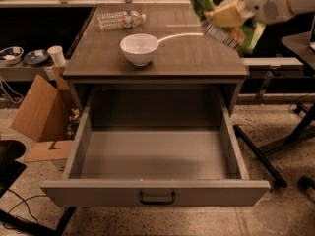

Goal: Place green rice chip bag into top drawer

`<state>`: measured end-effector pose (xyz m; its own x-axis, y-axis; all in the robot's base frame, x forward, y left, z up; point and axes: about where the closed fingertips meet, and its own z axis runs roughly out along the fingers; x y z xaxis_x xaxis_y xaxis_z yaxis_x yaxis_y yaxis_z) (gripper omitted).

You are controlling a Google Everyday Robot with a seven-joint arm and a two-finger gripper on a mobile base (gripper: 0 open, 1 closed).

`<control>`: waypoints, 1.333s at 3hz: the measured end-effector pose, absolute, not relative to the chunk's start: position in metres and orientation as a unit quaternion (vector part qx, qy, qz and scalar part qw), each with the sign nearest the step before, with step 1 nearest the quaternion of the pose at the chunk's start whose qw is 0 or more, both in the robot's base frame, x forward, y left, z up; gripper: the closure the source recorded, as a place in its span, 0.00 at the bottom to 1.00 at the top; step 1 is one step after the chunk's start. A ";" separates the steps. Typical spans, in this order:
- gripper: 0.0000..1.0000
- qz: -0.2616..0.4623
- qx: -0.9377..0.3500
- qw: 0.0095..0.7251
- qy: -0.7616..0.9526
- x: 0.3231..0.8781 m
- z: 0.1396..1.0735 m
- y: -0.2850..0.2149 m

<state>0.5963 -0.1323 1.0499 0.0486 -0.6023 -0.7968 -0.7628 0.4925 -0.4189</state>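
I should release the green rice chip bag on the middle of the open top drawer's grey bottom (153,138).
The green rice chip bag (209,1) hangs in the air at the upper right, above the right part of the tabletop. My gripper (227,14) is shut on the bag, with a pale yellowish finger pressed across its front; the white arm reaches in from the right edge. The top drawer (155,192) is pulled fully open below the tabletop. Its grey inside is bare and its small black handle (157,197) is at the front centre. The bag is behind and above the drawer's right rear corner.
A white bowl (139,48) stands on the brown tabletop (192,58), a clear plastic water bottle (120,19) lies behind it. A cardboard box (42,109) sits on the floor at left, black table legs (261,154) at right.
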 end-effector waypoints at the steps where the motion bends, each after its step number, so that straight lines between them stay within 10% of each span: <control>1: 1.00 0.151 -0.491 0.523 0.680 0.555 1.008 -0.091; 4: 1.00 0.199 -0.553 0.272 0.762 0.514 0.767 0.009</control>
